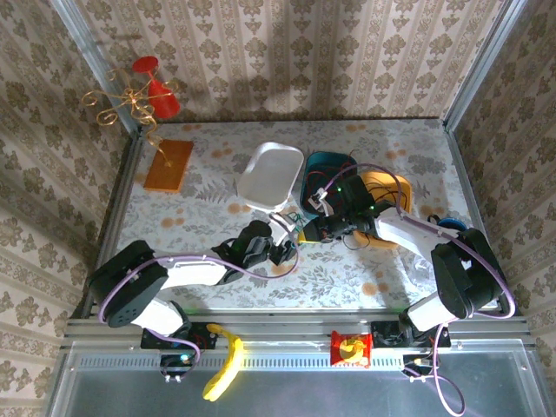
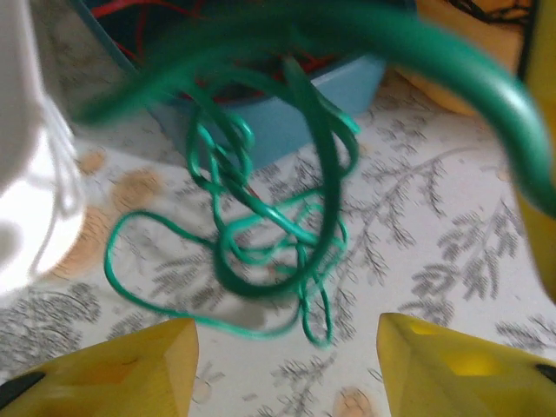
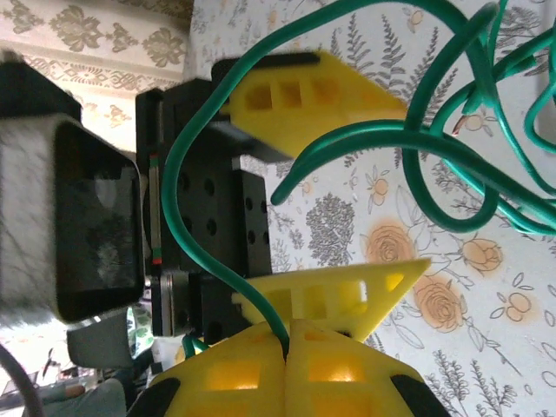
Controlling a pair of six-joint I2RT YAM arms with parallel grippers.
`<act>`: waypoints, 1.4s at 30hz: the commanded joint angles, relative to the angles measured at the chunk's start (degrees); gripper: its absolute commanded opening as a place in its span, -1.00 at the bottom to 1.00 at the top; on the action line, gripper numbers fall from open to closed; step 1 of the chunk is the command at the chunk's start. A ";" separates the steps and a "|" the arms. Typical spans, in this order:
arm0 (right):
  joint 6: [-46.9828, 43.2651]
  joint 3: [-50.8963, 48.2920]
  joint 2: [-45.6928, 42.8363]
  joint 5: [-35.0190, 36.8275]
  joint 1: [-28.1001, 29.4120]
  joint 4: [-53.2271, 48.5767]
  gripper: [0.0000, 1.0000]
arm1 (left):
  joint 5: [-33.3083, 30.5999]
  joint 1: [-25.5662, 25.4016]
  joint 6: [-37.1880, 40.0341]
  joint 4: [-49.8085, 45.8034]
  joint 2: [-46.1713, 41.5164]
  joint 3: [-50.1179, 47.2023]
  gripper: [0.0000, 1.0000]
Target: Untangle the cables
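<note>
My right gripper should release the green cable on the floral table [image 1: 292, 246] [image 3: 458, 190] next to the fingers of my left gripper, below the teal-blue bin.
My right gripper [image 3: 287, 343] [image 1: 306, 233] is shut on a green cable [image 3: 187, 165], pinched between its yellow fingertips. The cable arcs up and loops past the left gripper [image 3: 415, 187]. That left gripper [image 2: 287, 347] [image 1: 282, 252] stands open just above the table, nothing between its fingers [image 2: 130, 373]. Ahead of it a loose green cable tangle [image 2: 269, 234] hangs in the air from my right gripper, and one blurred strand rises close to the lens. Red cables [image 2: 139, 10] lie inside the blue bin [image 2: 287, 122]. Black cables [image 2: 495, 7] show in the orange bowl [image 2: 460, 35].
A white tray [image 1: 269, 178] leans beside the teal-blue bin [image 1: 326, 165], with the orange bowl [image 1: 387, 195] to its right. An orange board [image 1: 168, 165] and a gold wire stand with one red goblet [image 1: 139, 95] sit at the back left. Patterned walls close in the table.
</note>
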 commanded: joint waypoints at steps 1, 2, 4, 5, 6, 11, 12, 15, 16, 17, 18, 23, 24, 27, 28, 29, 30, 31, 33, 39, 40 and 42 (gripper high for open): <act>0.72 1.29 -1.86 -5.01 -0.37 -1.47 -0.89 | -7.61 -0.69 2.57 7.53 0.09 -0.04 0.17; 0.77 1.02 -2.05 -5.45 -0.38 -1.18 -0.89 | -8.75 -0.66 2.81 8.89 0.05 -0.45 0.18; 1.25 0.55 -2.54 -6.07 -0.38 -0.53 -0.89 | -10.15 -0.65 2.95 10.26 -0.20 -0.77 0.19; 1.52 0.29 -2.73 -6.45 -0.38 -0.18 -0.90 | -10.00 -0.65 3.31 10.58 -0.14 -0.69 0.20; 1.83 0.01 -2.93 -6.87 -0.37 0.16 -0.90 | -9.41 -0.54 3.68 10.66 0.03 -0.33 0.18; 2.01 -0.51 -3.64 -7.03 -0.38 0.48 -0.91 | -6.41 -0.63 3.79 10.01 2.05 1.62 -0.34; 2.01 -0.54 -3.64 -7.08 -0.38 0.44 -0.91 | -6.09 -0.73 3.66 9.99 2.30 1.85 -0.48; 2.01 -0.68 -3.55 -6.63 -0.38 -0.03 -0.91 | -6.98 -0.83 3.11 10.14 2.46 1.91 -0.88; 1.99 -0.70 -3.71 -6.35 -0.43 -0.14 -0.91 | -7.55 -0.89 2.65 10.25 2.26 1.71 -0.95; 1.93 -0.78 -3.96 -5.86 -0.60 -0.37 -0.91 | -8.24 -0.75 1.96 10.34 2.02 1.37 -1.00; 1.97 -0.78 -4.36 -5.12 -1.00 -0.54 -0.91 | -8.62 -0.53 1.29 10.26 1.69 0.87 -1.00; 5.98 -2.91 -8.26 -0.01 -6.81 2.72 -0.92 | -8.46 2.03 -4.01 10.21 0.50 -3.59 -1.00; 8.05 -4.04 -9.02 0.19 -8.73 4.96 -0.92 | -8.73 2.90 -5.42 10.28 0.49 -4.82 -1.00; 12.50 -6.57 -10.51 0.75 -13.10 9.31 -0.92 | -9.74 5.19 -8.92 11.10 0.72 -8.19 -1.00; 13.13 -7.07 -10.89 1.01 -13.91 9.96 -0.92 | -10.25 5.60 -9.98 10.69 0.78 -8.86 -1.00; 13.63 -7.60 -11.27 1.23 -14.55 10.65 -0.93 | -11.08 5.91 -11.14 10.28 0.91 -9.32 -1.00; 14.19 -8.12 -11.48 0.93 -15.00 11.42 -0.93 | -11.93 6.03 -11.95 9.95 0.93 -9.71 -1.00; 14.54 -8.39 -11.56 0.45 -15.10 11.91 -0.93 | -12.13 6.04 -12.18 9.88 1.01 -9.89 -1.00; 14.75 -8.59 -11.31 -0.39 -15.13 12.03 -0.93 | -11.54 5.94 -12.73 9.91 0.89 -9.93 -1.00; 14.63 -9.13 -11.48 -2.12 -14.05 12.08 -0.94 | -8.26 5.86 -12.07 10.61 -1.05 -8.82 -1.00; 13.61 -8.71 -11.90 -2.18 -13.15 10.78 -0.93 | -7.63 5.85 -11.93 10.53 -1.73 -8.60 -1.00; 9.41 -7.06 -13.00 -1.44 -10.14 5.56 -0.93 | -7.03 6.16 -11.67 10.31 -3.35 -8.21 -1.00</act>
